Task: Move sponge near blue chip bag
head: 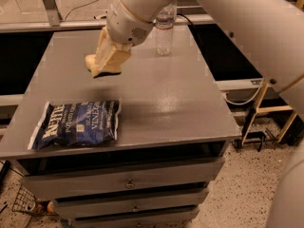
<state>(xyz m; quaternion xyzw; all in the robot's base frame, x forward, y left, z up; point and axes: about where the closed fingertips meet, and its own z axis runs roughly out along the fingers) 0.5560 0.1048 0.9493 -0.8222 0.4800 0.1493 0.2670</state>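
Observation:
My gripper has the sponge, now held in the air well above the tabletop. It will let go of it on the grey table (82,97), right up against the back edge of the blue chip bag.
The blue chip bag (76,123) lies flat at the front left of the grey table (171,103), with its white lettering facing up. My gripper (105,65) hangs over the middle left of the table, behind and a little right of the bag and well apart from it. Its cream fingers (111,51) point down and are shut on the pale yellow sponge (94,63), which sticks out at the lower left of the tips. The sponge is held well above the tabletop.
A clear water bottle (164,30) stands upright at the back of the table, right of the gripper. My large white arm (247,27) crosses the upper right. Drawers (128,184) sit below the tabletop. A rail runs behind the table.

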